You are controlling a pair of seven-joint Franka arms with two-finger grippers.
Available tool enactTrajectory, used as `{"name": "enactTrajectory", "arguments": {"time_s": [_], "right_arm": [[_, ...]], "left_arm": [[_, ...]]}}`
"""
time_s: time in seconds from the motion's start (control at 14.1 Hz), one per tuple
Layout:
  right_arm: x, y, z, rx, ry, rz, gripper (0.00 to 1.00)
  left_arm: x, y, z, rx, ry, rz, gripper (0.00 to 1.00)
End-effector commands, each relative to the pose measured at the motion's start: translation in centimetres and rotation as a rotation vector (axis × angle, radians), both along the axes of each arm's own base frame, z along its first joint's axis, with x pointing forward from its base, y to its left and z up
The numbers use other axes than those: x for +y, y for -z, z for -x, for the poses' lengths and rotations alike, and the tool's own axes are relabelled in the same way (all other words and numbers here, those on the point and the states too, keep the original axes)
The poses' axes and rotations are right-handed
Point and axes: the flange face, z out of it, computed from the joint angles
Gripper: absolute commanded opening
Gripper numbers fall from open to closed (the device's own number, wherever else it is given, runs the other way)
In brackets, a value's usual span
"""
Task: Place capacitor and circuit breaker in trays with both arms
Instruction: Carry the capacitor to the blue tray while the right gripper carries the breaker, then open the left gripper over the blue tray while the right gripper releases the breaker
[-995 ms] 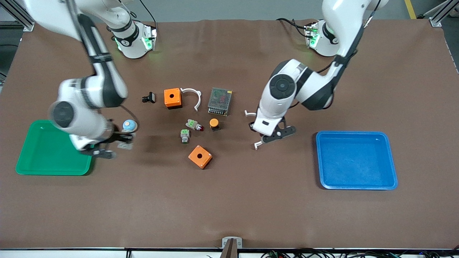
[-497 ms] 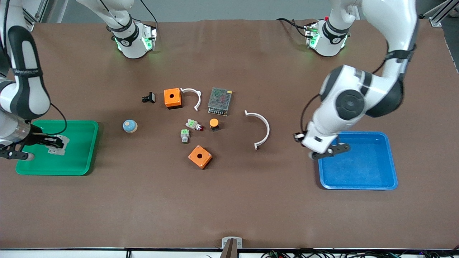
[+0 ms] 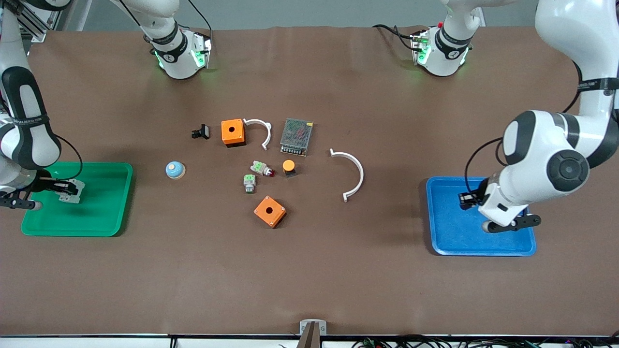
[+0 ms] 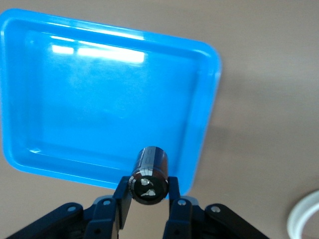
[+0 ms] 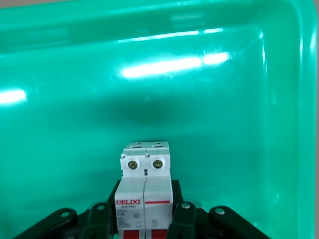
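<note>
Next, I release the capacitor from my left gripper on the middle of the blue tray's bottom (image 3: 480, 218) (image 4: 101, 103).
My left gripper (image 3: 466, 199) is shut on the capacitor (image 4: 148, 169), a small black cylinder with a shiny end, and holds it over the blue tray (image 3: 449, 244), near the tray's edge toward the table's middle; the tray also shows in the left wrist view (image 4: 60, 94). My right gripper (image 3: 65, 188) is shut on the circuit breaker (image 5: 145, 186), a light-grey block with red levers, and holds it over the green tray (image 3: 104, 212); the tray fills the right wrist view (image 5: 224, 114). The breaker also shows in the front view (image 3: 69, 190).
Between the trays lie two orange boxes (image 3: 232, 132) (image 3: 270, 211), a black bracket (image 3: 200, 131), two white curved strips (image 3: 260, 129) (image 3: 352, 173), a mesh-topped power unit (image 3: 296, 136), an orange-capped button (image 3: 288, 167), two grey push-buttons (image 3: 249, 183) and a blue dome (image 3: 174, 169).
My left gripper carried the capacitor from the table's middle to over the blue tray. My right gripper carried the circuit breaker from beside the blue dome to over the green tray.
</note>
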Motion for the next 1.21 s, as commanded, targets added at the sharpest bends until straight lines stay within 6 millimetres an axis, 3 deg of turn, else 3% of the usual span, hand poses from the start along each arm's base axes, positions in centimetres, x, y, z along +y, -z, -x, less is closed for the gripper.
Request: {"name": "enactTrajectory", "arguments": {"time_s": [0.0, 0.14, 0.28, 0.64, 0.71, 0.78, 0.85, 1.14], "right_arm": [[0.2, -0.1, -0.9, -0.016, -0.009, -0.018, 0.0], [0.5, -0.1, -1.1, -0.015, -0.012, -0.022, 0.0], [1.4, -0.1, -1.5, -0.021, -0.027, -0.031, 0.0], [2.1, 0.3, -1.9, -0.019, -0.036, -0.036, 0.04], [2.1, 0.1, -2.1, -0.022, -0.036, -0.035, 0.25], [2.1, 0.0, -2.1, -0.023, -0.038, -0.034, 0.75], [2.2, 0.0, -2.2, -0.022, -0.041, -0.034, 0.99], [3.7, -3.1, -5.1, -0.048, -0.083, -0.023, 1.0]], "left_arm": [[3.8, 2.9, -0.9, 0.022, 0.052, -0.039, 0.13], [6.8, 5.5, -1.5, 0.015, 0.059, -0.056, 0.13], [8.2, 8.4, -1.9, 0.015, 0.071, -0.041, 0.13], [9.1, 12.2, -2.1, 0.004, 0.057, -0.019, 0.14], [9.0, 12.8, -2.2, 0.002, 0.059, -0.016, 0.14], [8.9, 13.0, -2.3, -0.009, 0.059, -0.014, 0.14], [9.0, 13.1, -2.4, -0.015, 0.06, -0.012, 0.14], [8.8, 13.5, -2.0, -0.001, 0.058, -0.006, 0.15]]}}
